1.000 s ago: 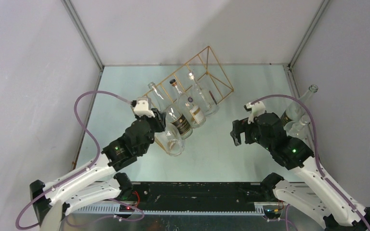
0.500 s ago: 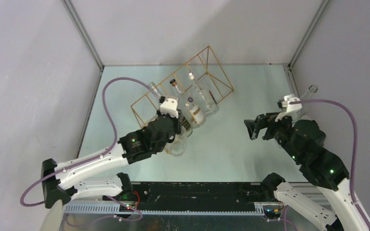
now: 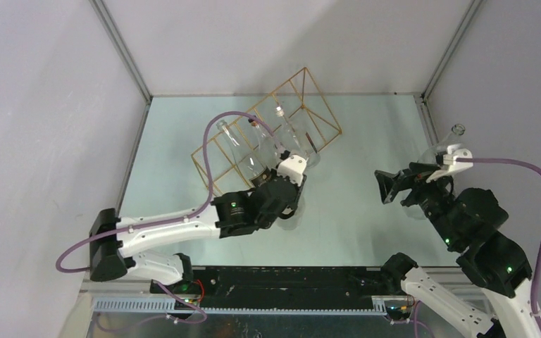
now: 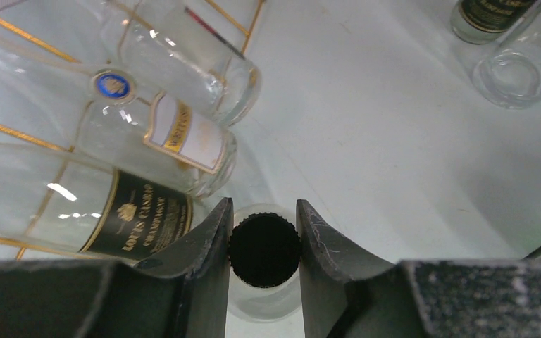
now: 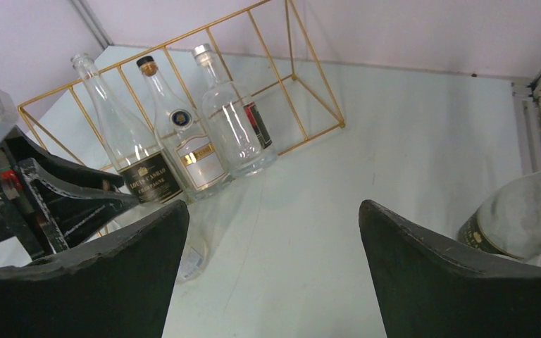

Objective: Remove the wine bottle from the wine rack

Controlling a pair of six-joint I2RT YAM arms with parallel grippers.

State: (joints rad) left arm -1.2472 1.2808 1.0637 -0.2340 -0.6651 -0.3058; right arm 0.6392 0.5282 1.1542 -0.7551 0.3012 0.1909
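Next, I let go of the black-capped wine bottle with my left gripper on the table (image 3: 390,198) (image 4: 453,105) beside the two bottles standing by the wall.
The gold wire wine rack (image 3: 322,98) stands at the back middle of the table and also shows in the right wrist view (image 5: 315,63). Three bottles lie in it: a black-labelled one (image 5: 141,172), a white-labelled one (image 5: 194,158) and a clear one (image 5: 239,134). My left gripper (image 3: 290,191) is shut on the black cap (image 4: 264,250) of a fourth, clear wine bottle (image 5: 187,257). That bottle hangs upright below the jaws, just off the rack's front right. I cannot tell whether its base touches the table. My right gripper (image 3: 387,189) is open and empty, right of the middle.
Two more bottles stand by the right wall (image 3: 451,137), close to my right arm. They also show in the left wrist view (image 4: 514,77) and one shows at the right wrist view's edge (image 5: 528,211). Grey walls enclose the table on three sides.
My left gripper has moved right along the rack's front with the clear bottle in it. My right arm has drawn back to the right.
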